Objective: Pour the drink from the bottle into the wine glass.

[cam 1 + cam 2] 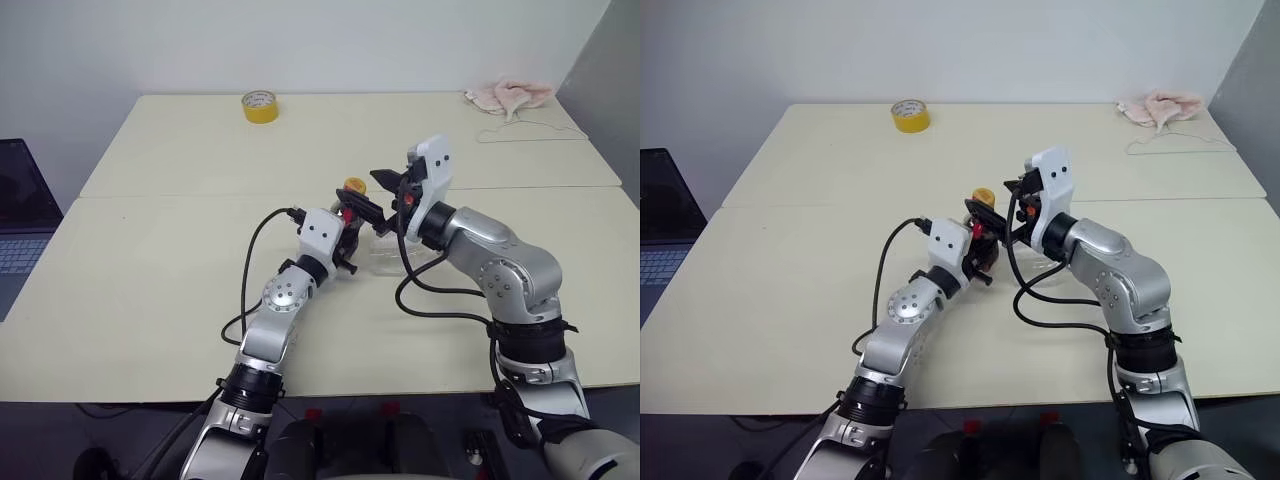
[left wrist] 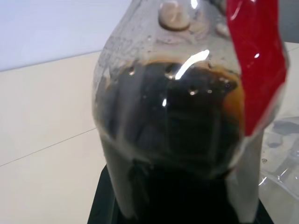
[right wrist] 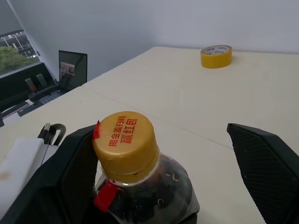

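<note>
Next, my left gripper releases the bottle just this side of the table seam (image 1: pixel 242 245), across from the yellow tape roll.
The bottle (image 1: pixel 350 215) stands upright at the middle of the table, a small clear one with a red label strip (image 2: pixel 254 65). Its yellow cap (image 3: pixel 125 144) is screwed on. The dark drink (image 2: pixel 173 121) fills its lower body. My left gripper (image 1: pixel 347 240) is shut on the bottle's body from the near side. My right gripper (image 3: pixel 161 135) is open and level at the height of the cap, which sits between its fingers, close to one finger (image 3: pixel 74 172). The plastic container (image 1: pixel 385 262) shows as a clear shape just right of the bottle, mostly in view, with my right arm's cable across it.
A yellow tape roll (image 1: pixel 260 106) lies at the far edge of the table (image 1: pixel 150 280). A pink cloth (image 1: pixel 510 95) and a wire hanger (image 1: pixel 530 130) are at the far right corner. A laptop (image 1: pixel 20 215) sits off the table's left side.
</note>
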Robot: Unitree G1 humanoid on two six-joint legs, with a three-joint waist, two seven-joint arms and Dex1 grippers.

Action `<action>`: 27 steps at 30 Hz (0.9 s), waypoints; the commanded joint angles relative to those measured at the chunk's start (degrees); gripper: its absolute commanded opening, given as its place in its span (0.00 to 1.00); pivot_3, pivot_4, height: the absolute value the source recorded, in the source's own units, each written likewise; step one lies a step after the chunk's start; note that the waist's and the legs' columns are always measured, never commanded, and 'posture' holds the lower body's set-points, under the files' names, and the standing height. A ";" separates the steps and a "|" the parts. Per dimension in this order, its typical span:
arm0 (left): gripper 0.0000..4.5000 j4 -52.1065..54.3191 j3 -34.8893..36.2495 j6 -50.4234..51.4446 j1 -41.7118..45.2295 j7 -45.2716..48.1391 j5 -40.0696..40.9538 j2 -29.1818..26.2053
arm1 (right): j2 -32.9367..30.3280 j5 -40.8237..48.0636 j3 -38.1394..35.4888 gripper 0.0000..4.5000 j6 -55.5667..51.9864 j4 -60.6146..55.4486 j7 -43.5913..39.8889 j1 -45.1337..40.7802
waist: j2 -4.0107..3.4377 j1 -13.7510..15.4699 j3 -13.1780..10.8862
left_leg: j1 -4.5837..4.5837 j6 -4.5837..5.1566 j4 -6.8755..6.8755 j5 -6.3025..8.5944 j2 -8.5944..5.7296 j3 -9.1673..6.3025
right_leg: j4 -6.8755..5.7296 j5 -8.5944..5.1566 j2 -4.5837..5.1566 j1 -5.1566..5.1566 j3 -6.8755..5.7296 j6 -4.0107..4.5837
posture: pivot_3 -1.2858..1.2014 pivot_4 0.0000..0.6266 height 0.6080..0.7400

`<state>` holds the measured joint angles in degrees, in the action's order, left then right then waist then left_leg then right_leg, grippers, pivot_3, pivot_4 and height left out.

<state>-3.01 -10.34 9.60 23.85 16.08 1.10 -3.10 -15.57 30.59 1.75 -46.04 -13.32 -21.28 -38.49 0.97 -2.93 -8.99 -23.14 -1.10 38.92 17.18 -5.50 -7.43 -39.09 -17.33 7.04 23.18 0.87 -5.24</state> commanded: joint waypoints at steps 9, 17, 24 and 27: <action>0.20 2.48 1.26 -1.94 0.79 -0.23 0.42 -0.36 | -2.76 0.60 -4.33 1.00 0.63 -2.50 0.01 1.83 | 0.00 0.00 0.00 | 0.00 0.00 0.00 0.00 0.00 0.00 | 0.00 0.00 0.00 0.00 0.00 0.00 | 0.52 0.24 1.00; 0.20 2.39 1.14 -1.89 0.86 -0.52 0.36 -0.14 | -2.03 3.28 -3.87 0.65 2.03 -5.71 -2.47 2.22 | 0.00 0.05 0.00 | 0.00 0.00 0.00 0.00 0.00 0.00 | 0.00 0.00 0.00 0.00 0.00 0.00 | 0.52 0.24 1.00; 0.20 2.39 1.27 -1.97 0.55 -0.55 0.24 0.07 | -2.04 4.09 -3.94 0.11 2.06 -7.26 -4.10 3.09 | 0.00 0.08 0.00 | 0.00 0.00 0.01 0.00 -0.01 0.01 | 0.00 0.00 0.00 -0.01 0.01 0.00 | 0.52 0.24 1.00; 0.20 2.18 2.42 -1.71 0.41 -0.85 1.04 0.19 | -2.21 3.43 -4.22 0.00 2.54 -6.93 -4.02 2.95 | 0.00 0.07 0.00 | 0.00 0.00 0.00 0.00 0.00 0.00 | 0.00 0.00 0.00 -0.01 0.00 0.00 | 0.52 0.24 1.00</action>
<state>-3.63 -9.05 9.58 23.85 15.62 1.37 -3.25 -17.50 33.32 -1.12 -45.10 -18.08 -24.94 -34.99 0.97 -2.86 -8.99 -23.14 -1.10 38.92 17.18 -5.50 -7.42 -39.10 -17.33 7.04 23.17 0.87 -5.24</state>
